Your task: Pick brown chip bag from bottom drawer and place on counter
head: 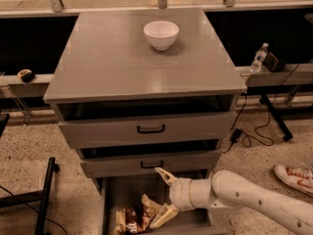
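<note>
My gripper is to close on the end of the brown chip bag (147, 206) that is closest to the middle drawer's handle, and it will leave the rest of the bag hanging.
The brown chip bag (136, 218) lies crinkled on the floor of the open bottom drawer (113, 199), toward its front left. My gripper (160, 198) reaches in from the right on a white arm, just right of the bag. It is open, with one finger near the middle drawer's handle and the lower finger (164, 216) touching the bag's right edge. The counter (122, 58) is the grey top of the cabinet.
A white bowl (161, 34) stands at the back of the counter. The two upper drawers (146, 131) stick out slightly above the bottom one. A black stand (43, 199) is at the left, cables, a water bottle (258, 58) and a shoe (293, 177) at the right.
</note>
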Motion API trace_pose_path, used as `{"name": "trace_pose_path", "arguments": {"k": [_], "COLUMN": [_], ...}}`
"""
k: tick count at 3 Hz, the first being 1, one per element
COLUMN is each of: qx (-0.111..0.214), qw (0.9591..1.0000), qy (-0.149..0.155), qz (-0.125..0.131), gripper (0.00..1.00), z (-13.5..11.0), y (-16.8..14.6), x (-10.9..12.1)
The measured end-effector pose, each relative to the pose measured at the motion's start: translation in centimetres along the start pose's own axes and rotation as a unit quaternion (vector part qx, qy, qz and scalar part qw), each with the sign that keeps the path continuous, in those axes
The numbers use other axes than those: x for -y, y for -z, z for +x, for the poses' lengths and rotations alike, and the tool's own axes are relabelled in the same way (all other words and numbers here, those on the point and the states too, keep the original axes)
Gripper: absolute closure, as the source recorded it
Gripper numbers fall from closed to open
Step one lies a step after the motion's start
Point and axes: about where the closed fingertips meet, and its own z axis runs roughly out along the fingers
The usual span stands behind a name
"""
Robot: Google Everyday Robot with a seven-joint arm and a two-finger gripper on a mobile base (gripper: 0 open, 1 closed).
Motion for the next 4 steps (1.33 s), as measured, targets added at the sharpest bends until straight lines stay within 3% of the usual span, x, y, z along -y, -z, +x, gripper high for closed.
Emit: {"name": "trace_pose_path", "arguments": {"k": [1, 2, 3, 4], "qx": [-0.003, 0.020, 0.031, 0.040], "qw": [0.9970, 0.9926, 0.9901, 0.9882], "qy": [-0.069, -0.104, -0.119, -0.134], "qz": [-0.037, -0.061, -0.069, -0.063], "gripper": [0.00, 0.00, 0.00, 0.00], "z": [6.2, 10.1, 10.5, 11.2], "y": [-4.2, -7.5, -8.6, -9.0], "x": [-4.1, -8.2, -9.6, -9.1]}}
